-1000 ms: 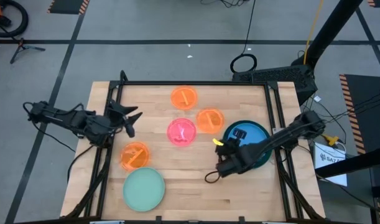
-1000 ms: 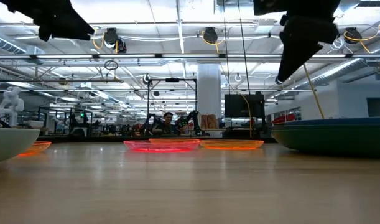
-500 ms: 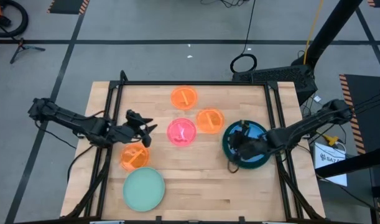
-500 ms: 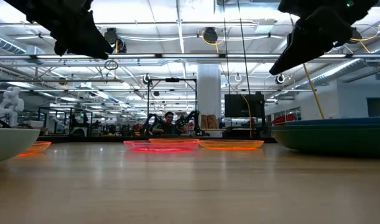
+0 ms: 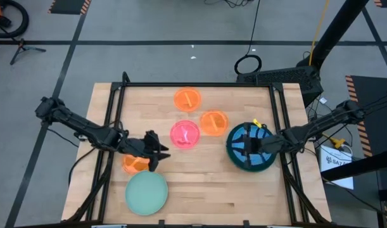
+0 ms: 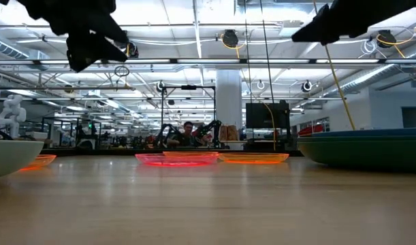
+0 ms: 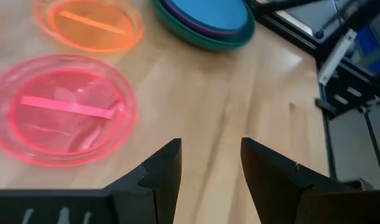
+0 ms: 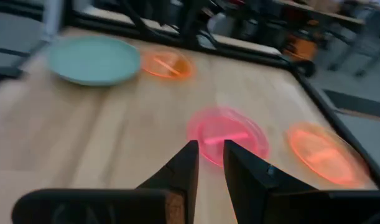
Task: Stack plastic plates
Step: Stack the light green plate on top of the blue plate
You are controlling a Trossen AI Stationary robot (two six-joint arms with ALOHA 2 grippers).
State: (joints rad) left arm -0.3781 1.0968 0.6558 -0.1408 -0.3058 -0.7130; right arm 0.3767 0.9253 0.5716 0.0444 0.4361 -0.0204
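Observation:
Next, the left gripper goes to the mint plate's far rim (image 5: 152, 172), on the side facing the pink plate, and closes there.
A stack of plates (image 5: 264, 159), blue on top over purple and dark green (image 7: 205, 18), rests on the table's right side. My right gripper (image 5: 239, 145) hovers over it, open by a narrow gap (image 8: 209, 163), touching nothing. My left gripper (image 5: 161, 154) is open (image 7: 209, 158) and hangs above bare wood between the near orange plate (image 5: 133, 163) and the pink plate (image 5: 185, 134). A mint plate (image 5: 146, 193) lies by the near edge. Two more orange plates (image 5: 187, 99) (image 5: 213, 122) lie toward the far side.
The table's dark frame rails (image 5: 111, 126) (image 5: 283, 120) run along its left and right sides. Bare wood (image 5: 199, 183) lies between the mint plate and the stack. In the low view both arms (image 6: 85, 34) (image 6: 350, 17) hang well above the plates.
My left gripper has travelled from the table's left edge toward the right and the near edge, ending past the near orange plate. My right gripper has drawn back from the table's near middle toward the right and risen, ending over the stack. No plate has moved.

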